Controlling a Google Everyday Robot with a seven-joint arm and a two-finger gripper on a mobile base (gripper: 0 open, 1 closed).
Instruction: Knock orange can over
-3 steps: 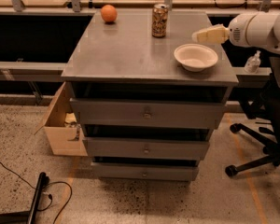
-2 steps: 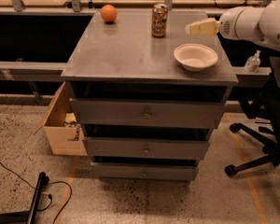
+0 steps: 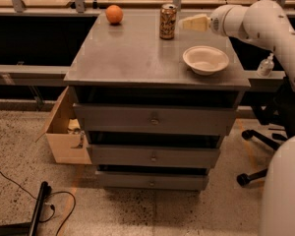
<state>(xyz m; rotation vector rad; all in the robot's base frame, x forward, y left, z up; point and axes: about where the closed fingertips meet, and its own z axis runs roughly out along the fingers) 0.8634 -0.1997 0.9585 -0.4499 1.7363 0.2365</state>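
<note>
I move my gripper over the orange can next and grab the can's upper part (image 3: 168,12), just below its silver top.
The orange can (image 3: 167,21) stands upright at the back of the grey cabinet top (image 3: 128,53), with a brownish-orange and cream label and a silver top. My gripper (image 3: 183,22) reaches in from the right on a white arm. Its cream fingers (image 3: 194,22) point left at the can's upper half, with the tips just right of the can, very close to it or touching.
A white bowl (image 3: 205,59) sits on the cabinet top in front of the gripper. A round orange fruit (image 3: 114,14) lies at the back left. A cardboard box (image 3: 64,132) stands on the floor at left, an office chair base (image 3: 258,151) at right.
The gripper has moved left and farther back, from beside the bowl to right next to the can. The can still stands upright in the same spot.
</note>
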